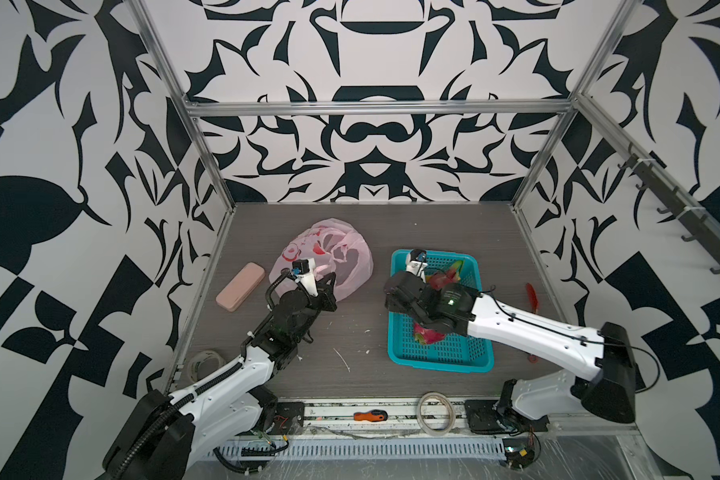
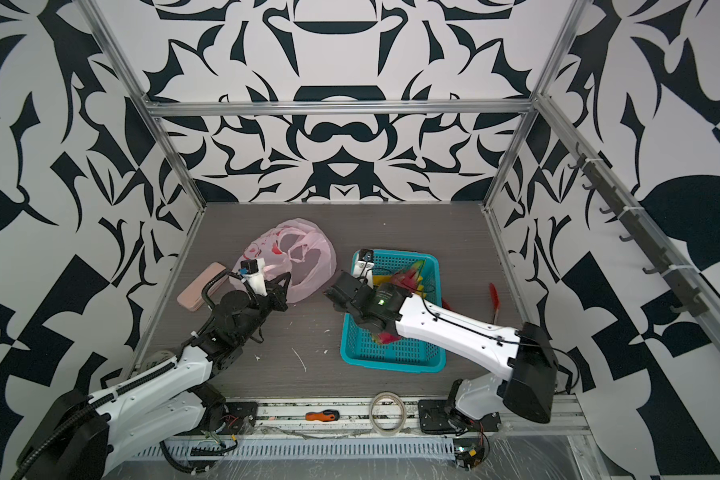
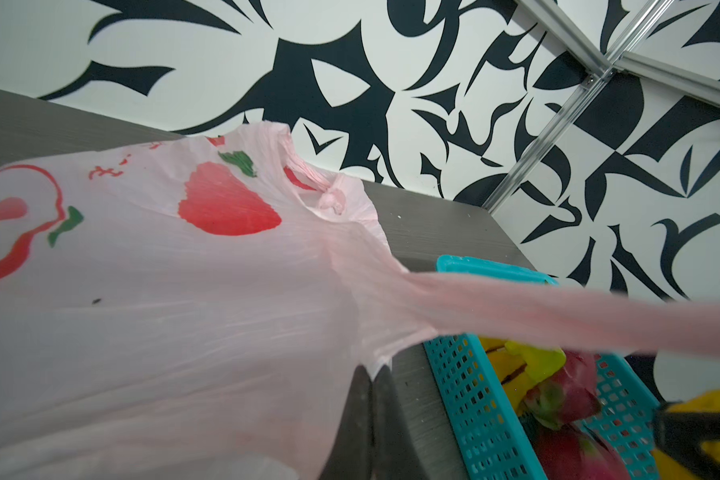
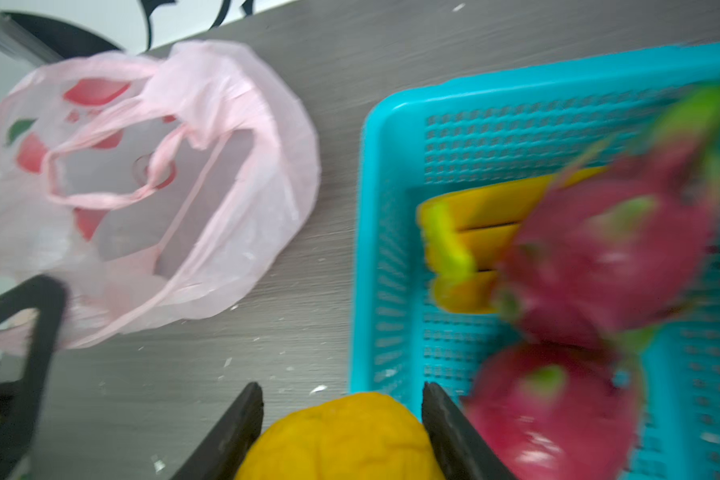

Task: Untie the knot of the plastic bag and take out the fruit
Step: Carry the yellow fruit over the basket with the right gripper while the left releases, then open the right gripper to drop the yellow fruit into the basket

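Observation:
The orange, now held at the teal basket's rim, will be put down by my right gripper in the teal basket, between the near dragon fruit and the basket's side [image 1: 460,328] [image 4: 716,436] facing the red tool.
The pale-pink plastic bag [image 1: 341,266] [image 2: 308,266] stands puffed open at the back left, its loop handles spread loose. My left gripper [image 1: 331,279] [image 3: 374,372] is at its near edge, shut on a fold of the bag [image 3: 184,311]. One handle stretches past the camera. A small knot [image 3: 332,201] of handle plastic sits at the bag's mouth. My right gripper [image 1: 391,296] [image 4: 341,399] hovers at the teal basket's [image 1: 441,361] left rim, shut on the orange [image 4: 341,440]. In the basket [image 4: 375,249] lie the banana bunch [image 4: 487,232] and two dragon fruits [image 4: 607,249] [image 4: 549,415].
A pink case [image 1: 240,286] lies left of the bag. Tape rolls [image 1: 206,361] [image 1: 435,411] and an orange-handled screwdriver [image 1: 370,414] sit by the front rail. A red tool [image 1: 533,297] lies right of the basket. Patterned walls and metal posts close three sides.

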Motion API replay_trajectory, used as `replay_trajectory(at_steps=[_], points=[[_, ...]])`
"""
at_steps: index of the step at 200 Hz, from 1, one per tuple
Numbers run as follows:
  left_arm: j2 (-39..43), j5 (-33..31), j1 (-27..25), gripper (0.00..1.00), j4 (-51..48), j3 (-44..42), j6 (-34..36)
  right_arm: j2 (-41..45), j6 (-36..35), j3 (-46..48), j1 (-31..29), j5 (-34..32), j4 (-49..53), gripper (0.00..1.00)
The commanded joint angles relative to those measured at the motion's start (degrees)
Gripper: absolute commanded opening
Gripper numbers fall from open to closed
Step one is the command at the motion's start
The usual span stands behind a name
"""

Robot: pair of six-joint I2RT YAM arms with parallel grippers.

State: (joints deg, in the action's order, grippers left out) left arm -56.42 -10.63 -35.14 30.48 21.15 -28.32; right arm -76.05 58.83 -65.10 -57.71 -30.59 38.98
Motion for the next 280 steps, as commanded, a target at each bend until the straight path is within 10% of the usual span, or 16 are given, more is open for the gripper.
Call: replay_trajectory(at_steps=[1, 69, 75, 85, 171, 280], points=[[0.0, 3.0, 0.3, 0.20, -6.5, 3.2, -1.9, 4.8, 0.8, 4.2, 2.3, -4.8, 6.7, 0.31], [1.4, 6.5, 0.3, 0.59, -23.5, 10.9, -6.1, 13.8, -1.9, 14.4, 11.8, -4.3, 8.4, 0.34], [1.5, 6.8, 0.3, 0.80, -24.8, 11.5, -6.3, 14.0, -2.6, 15.1, 12.6, -3.9, 8.0, 0.35], [1.8, 7.0, 0.3, 0.89, -26.9, 12.7, -6.8, 14.1, -3.8, 16.3, 13.9, -3.2, 7.0, 0.36], [5.9, 3.4, 0.2, 0.97, -39.9, 17.9, -9.5, 12.2, -12.1, 23.2, 23.7, 5.0, -1.6, 0.44], [13.4, -7.3, 0.3, 0.99, -52.2, 20.8, -5.5, 11.2, -14.9, 23.4, 25.3, 4.9, -2.7, 0.82]])
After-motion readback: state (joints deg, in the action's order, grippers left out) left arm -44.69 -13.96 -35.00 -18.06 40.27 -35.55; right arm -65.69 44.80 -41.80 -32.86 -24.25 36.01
